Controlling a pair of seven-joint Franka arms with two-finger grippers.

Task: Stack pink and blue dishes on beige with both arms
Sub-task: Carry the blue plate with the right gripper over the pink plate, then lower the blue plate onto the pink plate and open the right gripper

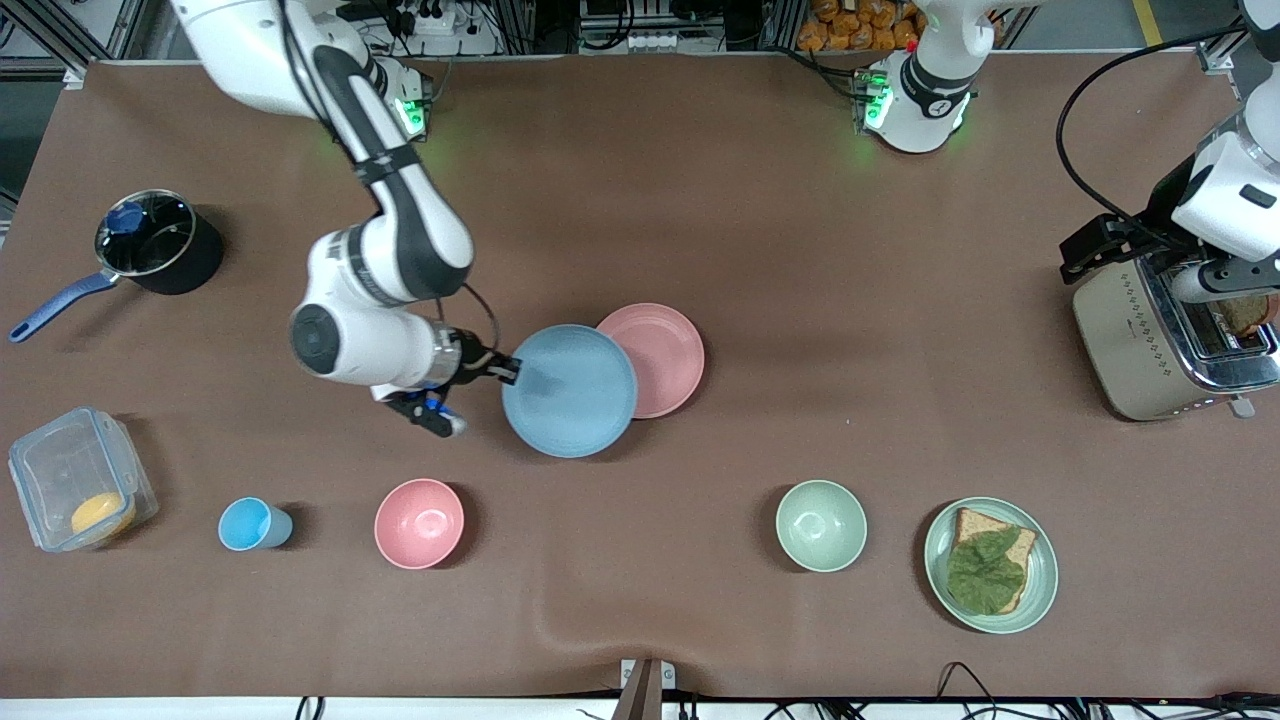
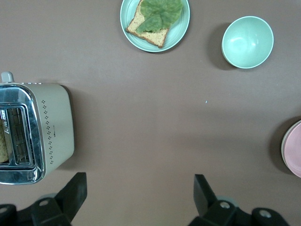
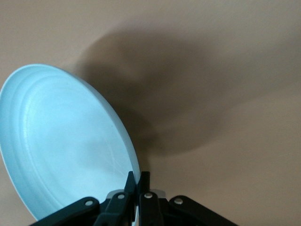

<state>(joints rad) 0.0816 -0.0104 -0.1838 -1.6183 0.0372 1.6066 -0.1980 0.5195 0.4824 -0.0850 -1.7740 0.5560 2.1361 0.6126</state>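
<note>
Next, my right gripper sets the blue plate squarely on top of the pink plate (image 1: 641,360).
My right gripper (image 1: 513,372) is shut on the rim of the light blue plate (image 1: 572,392) at the edge toward the right arm's end of the table. In the right wrist view the blue plate (image 3: 61,141) is tilted clear of the cloth and casts a shadow, with the right gripper (image 3: 138,175) pinching its edge. The blue plate overlaps the left edge of the pink plate (image 1: 655,358), which lies on top of a beige plate. A thin pale rim shows along the pink plate (image 2: 294,149) in the left wrist view; the beige plate is otherwise hidden. My left gripper (image 2: 139,178) hangs open over bare cloth beside the toaster.
A toaster (image 1: 1165,335) stands at the left arm's end. Nearer the camera are a green bowl (image 1: 821,525), a green plate with bread and lettuce (image 1: 990,565), a pink bowl (image 1: 419,523), a blue cup (image 1: 250,524) and a clear box (image 1: 78,478). A pot (image 1: 155,245) stands farther back.
</note>
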